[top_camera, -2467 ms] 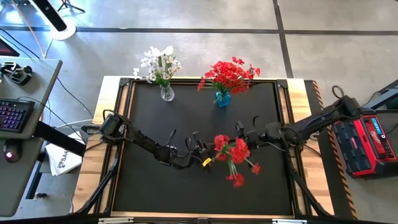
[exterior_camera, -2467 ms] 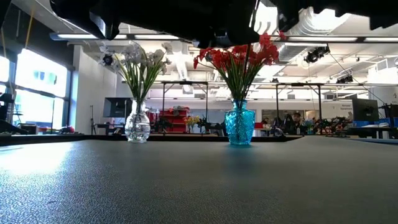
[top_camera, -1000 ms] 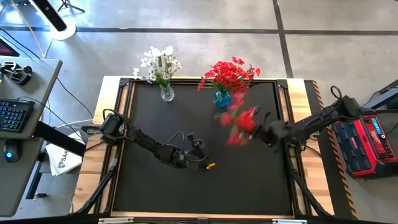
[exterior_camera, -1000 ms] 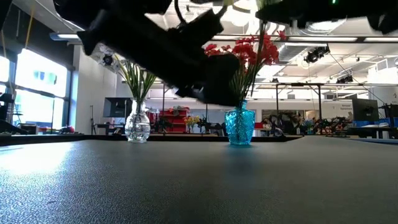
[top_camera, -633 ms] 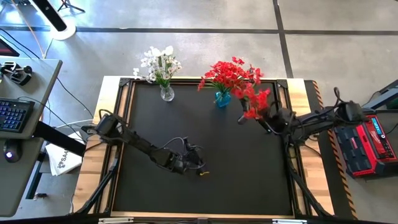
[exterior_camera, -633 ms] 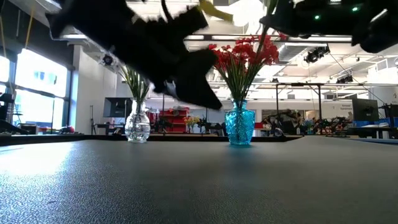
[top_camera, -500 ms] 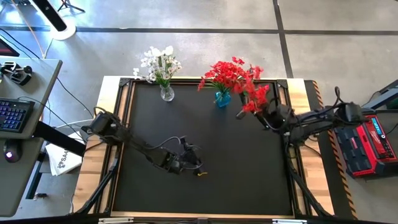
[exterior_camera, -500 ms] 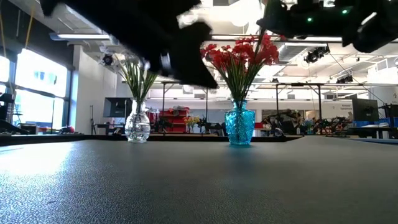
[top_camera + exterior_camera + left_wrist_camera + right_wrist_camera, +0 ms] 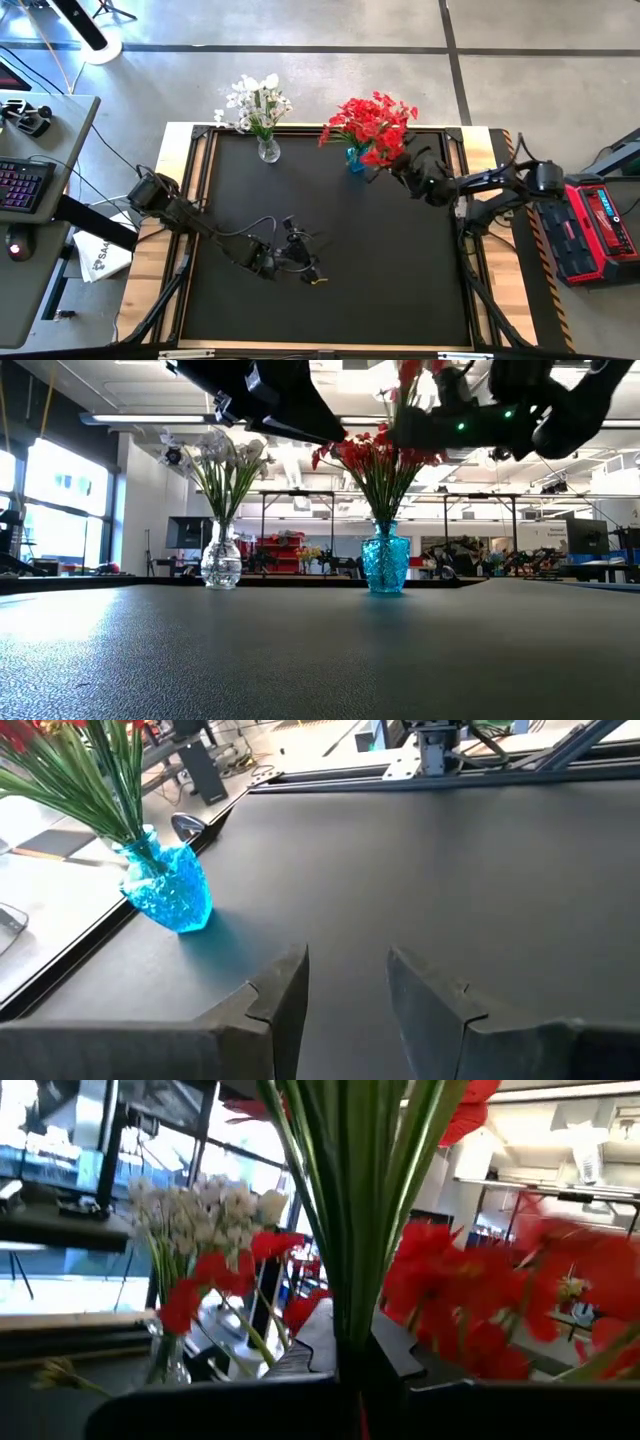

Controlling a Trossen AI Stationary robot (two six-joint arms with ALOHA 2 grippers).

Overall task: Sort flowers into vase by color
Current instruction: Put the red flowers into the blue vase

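My right gripper should open, take the sprig nearer its blooms (image 9: 468,1118) and ease it deeper, because the red sprig stands high over the blue vase's bunch of flowers.
A blue vase (image 9: 356,157) with red flowers (image 9: 368,118) stands at the table's far edge. Left of it is a clear vase (image 9: 268,150) with white flowers (image 9: 255,98). My right gripper (image 9: 402,166), just right of the blue vase, is shut on a red sprig (image 9: 384,150) whose blooms stand high over the vase's bunch. Its green stems (image 9: 350,1230) fill the right wrist view. My left gripper (image 9: 306,270) hovers over the table's middle, open with nothing between its fingers (image 9: 285,990), and the blue vase (image 9: 168,892) stands ahead of it. My right gripper pinches the red sprig's bunched green stems (image 9: 352,1320) between its two fingers. The fingers come about level from the table's right side. The sprig is lifted clear of the table, with its stems upright and its blooms up above the fingers.
A black mat (image 9: 400,270) covers the table inside a wooden frame (image 9: 165,250). A red case (image 9: 590,225) sits beyond the table's right edge and a desk with a keyboard (image 9: 22,185) beyond its left edge.
My right gripper has carried the red sprig toward the table's far edge and left, up to the blue vase's bunch. My left gripper has risen and drawn back toward the table's left and near edges.
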